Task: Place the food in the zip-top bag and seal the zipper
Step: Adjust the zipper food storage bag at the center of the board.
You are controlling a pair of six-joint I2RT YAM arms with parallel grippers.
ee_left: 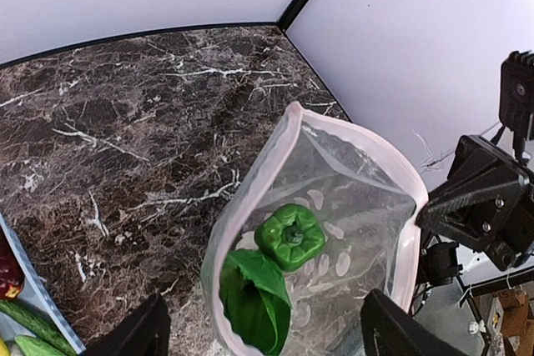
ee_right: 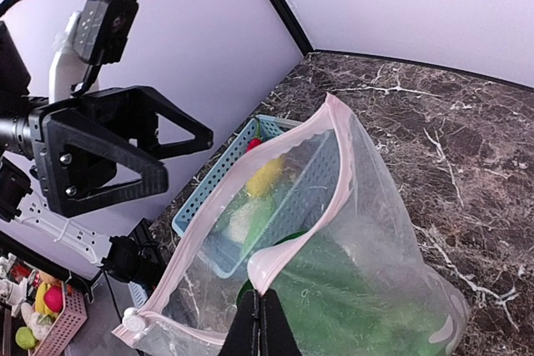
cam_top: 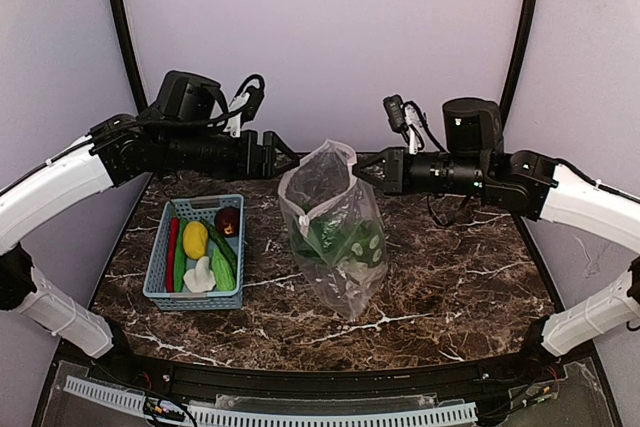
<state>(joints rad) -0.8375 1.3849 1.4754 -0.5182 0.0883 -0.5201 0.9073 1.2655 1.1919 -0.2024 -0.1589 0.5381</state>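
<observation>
The upright zip-top bag gapes open, so next my left gripper grabs the zipper's slider end (cam_top: pixel 304 219) and lays it flat before sealing.
The clear zip-top bag (cam_top: pixel 338 237) stands upright mid-table with its mouth gaping. My right gripper (ee_right: pixel 265 316) is shut on the near lip of its pink zipper (ee_right: pixel 338 152) and holds that edge up. A green pepper (ee_left: pixel 289 236) and a leafy bunch (ee_left: pixel 254 298) lie inside. My left gripper (ee_left: pixel 263 341) hovers open above the bag's mouth, with a finger on either side and nothing in it. The other food lies in the basket: red chilli (cam_top: pixel 171 252), yellow piece (cam_top: pixel 195 239), white piece (cam_top: pixel 200 277), green long pieces (cam_top: pixel 222 262) and dark red fruit (cam_top: pixel 228 219).
The light blue basket (cam_top: pixel 157 265) sits left of the bag on the dark marble table (cam_top: pixel 450 267). The zipper's white slider (ee_right: pixel 129 318) hangs at the front end of the bag's mouth. Curved white walls close the back and both sides.
</observation>
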